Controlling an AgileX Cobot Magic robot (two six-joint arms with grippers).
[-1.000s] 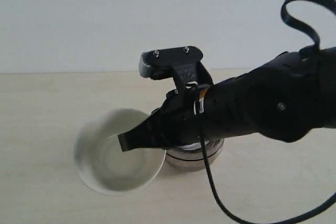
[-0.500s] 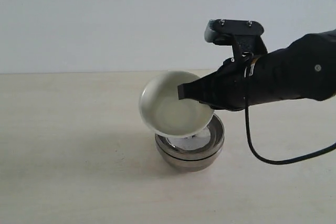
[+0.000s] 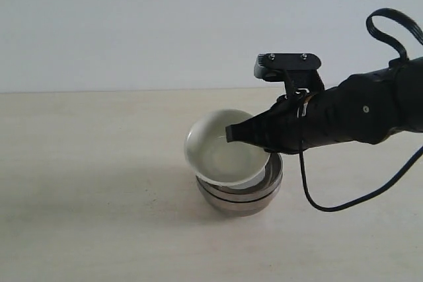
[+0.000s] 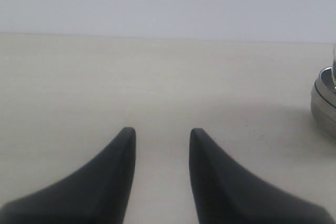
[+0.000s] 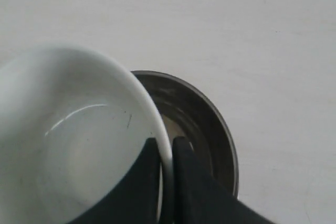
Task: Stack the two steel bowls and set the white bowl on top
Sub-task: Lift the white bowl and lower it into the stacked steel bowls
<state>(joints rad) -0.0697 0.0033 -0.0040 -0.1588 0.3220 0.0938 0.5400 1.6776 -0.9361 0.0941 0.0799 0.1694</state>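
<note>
Next, my right gripper releases the white bowl, now tilted low over the steel bowls, inside the upper steel bowl (image 3: 248,167) (image 5: 147,174), so that it is nested within that bowl's rim.
The two steel bowls (image 3: 241,196) sit nested one in the other on the table; their edge shows in the left wrist view as steel bowls (image 4: 325,100) and from above as steel bowls (image 5: 210,124). The white bowl (image 3: 221,153) hangs tilted over them, low and shifted toward their left side. My right gripper (image 3: 232,134) is shut on its rim, one finger inside and one outside; the right wrist view shows the gripper (image 5: 165,145) pinching the white bowl (image 5: 68,140). My left gripper (image 4: 160,132) is open over bare table, apart from the bowls.
The pale wooden table (image 3: 79,163) stretches around the stack, with a plain white wall behind. A black cable (image 3: 317,203) hangs in a loop from the right arm.
The right gripper carried the white bowl through the air from the left of the stack over the steel bowls, then lowered it toward them. The left gripper's earlier state is not shown.
</note>
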